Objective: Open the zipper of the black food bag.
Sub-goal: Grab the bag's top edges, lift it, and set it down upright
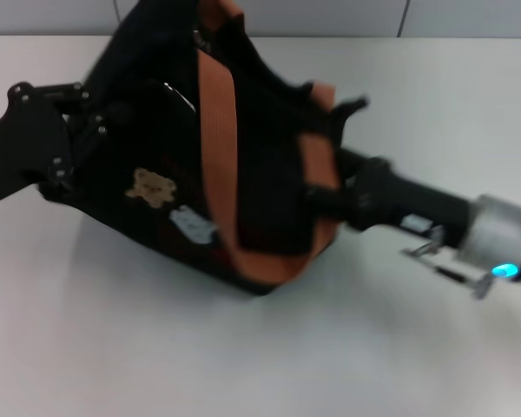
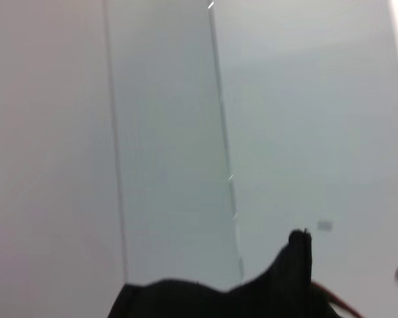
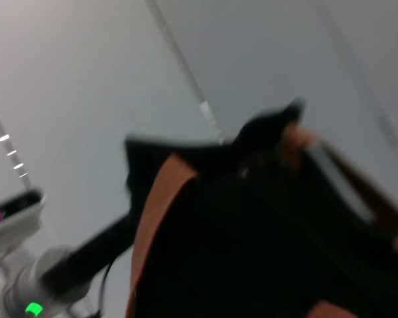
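My right gripper is at the side strap, away from the tipped bag's top edge, so it should back off and take the bag's edge [image 1: 203, 42] below the upper strap end.
The black food bag [image 1: 148, 139] is tipped on the white table with its bear and white animal patches facing me, and its orange-brown straps [image 1: 219, 130] run over the top. My left gripper [image 1: 76, 130] presses against the bag's left end. My right gripper [image 1: 330, 187] is at the bag's right end, by the strap there. A thin silver glint [image 1: 181, 97] shows on the patched face; the top-seam zipper itself I cannot make out. The left wrist view catches only a black edge of the bag [image 2: 219, 298]. In the right wrist view the bag [image 3: 252, 252] and a strap [image 3: 156, 218] show close up.
The white table [image 1: 156, 347] spreads out in front of the bag and to both sides. A pale wall stands behind its far edge [image 1: 434, 36]. The left arm [image 3: 26, 291], with a green light, shows beyond the bag in the right wrist view.
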Motion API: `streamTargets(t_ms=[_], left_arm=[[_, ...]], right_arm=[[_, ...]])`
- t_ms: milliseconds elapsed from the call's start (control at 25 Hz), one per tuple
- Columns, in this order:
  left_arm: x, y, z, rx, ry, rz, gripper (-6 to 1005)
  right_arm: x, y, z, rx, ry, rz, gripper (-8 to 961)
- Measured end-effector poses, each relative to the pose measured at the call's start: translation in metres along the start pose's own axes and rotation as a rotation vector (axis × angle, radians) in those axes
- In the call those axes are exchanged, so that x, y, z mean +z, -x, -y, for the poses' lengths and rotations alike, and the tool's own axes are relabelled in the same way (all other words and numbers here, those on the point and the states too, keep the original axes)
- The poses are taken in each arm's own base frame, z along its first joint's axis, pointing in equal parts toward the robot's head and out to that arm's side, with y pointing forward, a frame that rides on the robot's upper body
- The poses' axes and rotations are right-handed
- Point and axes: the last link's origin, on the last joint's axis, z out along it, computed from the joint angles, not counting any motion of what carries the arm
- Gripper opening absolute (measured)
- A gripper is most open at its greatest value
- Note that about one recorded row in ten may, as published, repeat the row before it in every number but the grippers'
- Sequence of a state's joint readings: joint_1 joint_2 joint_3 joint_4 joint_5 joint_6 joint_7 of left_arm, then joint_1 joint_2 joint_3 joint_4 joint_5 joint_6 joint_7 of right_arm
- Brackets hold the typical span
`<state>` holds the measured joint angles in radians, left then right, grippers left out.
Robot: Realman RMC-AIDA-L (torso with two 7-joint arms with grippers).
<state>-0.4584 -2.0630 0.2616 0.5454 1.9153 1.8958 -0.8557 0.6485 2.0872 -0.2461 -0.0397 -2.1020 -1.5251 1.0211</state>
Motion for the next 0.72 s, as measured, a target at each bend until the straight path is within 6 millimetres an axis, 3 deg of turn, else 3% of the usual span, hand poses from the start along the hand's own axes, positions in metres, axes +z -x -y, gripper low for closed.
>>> streamTargets(t_ms=[40, 80, 240, 360, 480, 720], left_arm=[[0.005, -0.007, -0.001, 0.012, 0.034, -0.036, 99], [0.005, -0.007, -0.001, 0.012, 0.034, -0.036, 99], [0.021, -0.011, -0.008, 0.022, 0.128, -0.066, 99], [0.025, -0.010, -0.011, 0.024, 0.156, -0.062, 99], [0.026, -0.008, -0.015, 0.032, 0.177, -0.062, 99], [0.026, -0.004, -0.023, 0.047, 0.227, -0.047, 100]], right_arm=[[0.016, -0.008, -0.010, -0.003, 0.030, -0.016, 765], [0.016, -0.008, -0.010, -0.003, 0.030, -0.016, 765], [0.046, -0.019, -0.018, -0.022, 0.029, -0.072, 765], [0.050, -0.021, -0.016, -0.019, 0.014, -0.086, 765], [0.045, -0.023, -0.014, -0.011, -0.010, -0.084, 765], [0.016, -0.025, -0.002, 0.043, -0.079, -0.051, 765]])
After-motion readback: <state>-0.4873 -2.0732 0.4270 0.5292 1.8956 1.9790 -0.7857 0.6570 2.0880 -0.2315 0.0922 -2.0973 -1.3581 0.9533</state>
